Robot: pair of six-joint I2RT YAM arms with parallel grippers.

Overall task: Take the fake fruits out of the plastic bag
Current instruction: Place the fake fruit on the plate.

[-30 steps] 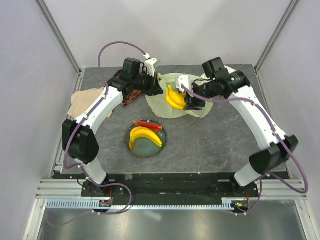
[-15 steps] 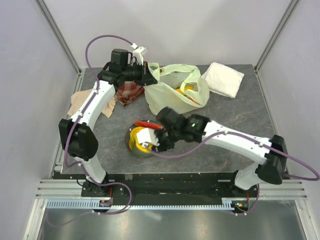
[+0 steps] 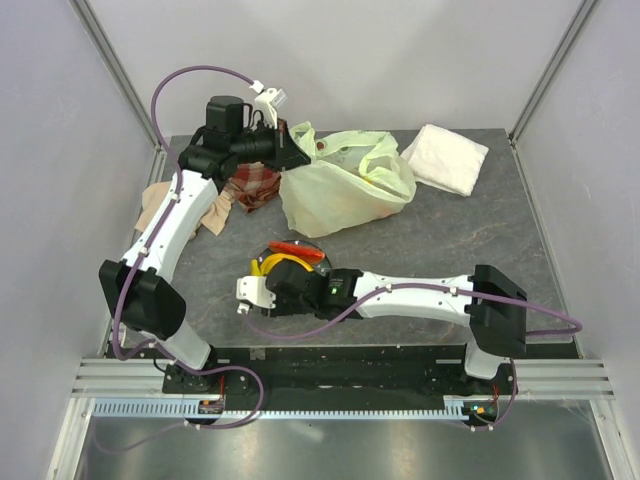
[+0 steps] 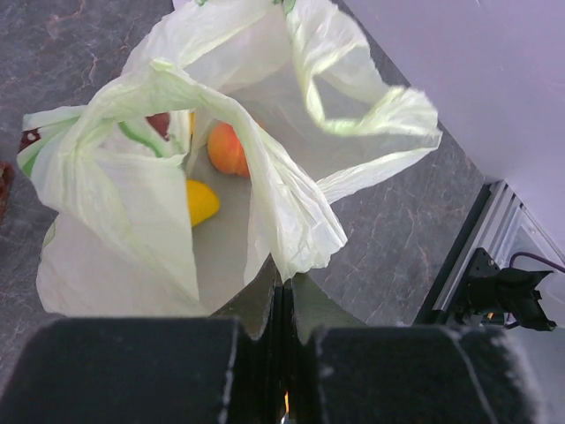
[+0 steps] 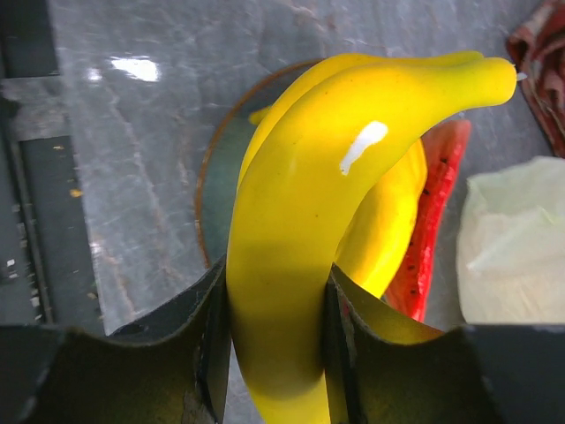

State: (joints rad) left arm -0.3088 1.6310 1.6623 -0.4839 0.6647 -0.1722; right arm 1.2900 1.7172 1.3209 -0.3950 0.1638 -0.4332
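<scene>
My right gripper is going to let go of the yellow banana bunch, now held just above the dark plate, on the front part of the dark plate (image 3: 286, 290) (image 5: 265, 208), next to the other banana.
The pale yellow-green plastic bag (image 3: 345, 190) stands open at the back of the table. My left gripper (image 3: 290, 155) is shut on its rim and holds it up; the left wrist view shows the pinched edge (image 4: 284, 283). Inside the bag (image 4: 132, 203) lie an orange-pink peach (image 4: 228, 148) and a yellow oblong fruit (image 4: 201, 200). My right gripper (image 3: 285, 285) is shut on a yellow banana bunch (image 5: 300, 221) just above the dark plate (image 5: 207, 177). Another banana (image 5: 388, 238) and the red watermelon slice (image 5: 433, 221) lie on the plate (image 3: 322, 272).
A white folded towel (image 3: 445, 158) lies at the back right. A red checked cloth (image 3: 255, 185) and a beige cloth (image 3: 160, 205) lie at the back left, under the left arm. The right arm stretches low across the front of the table.
My right gripper has carried the banana bunch from the bag down to the plate at the front. My left gripper has kept the bag's rim raised and shifted slightly left.
</scene>
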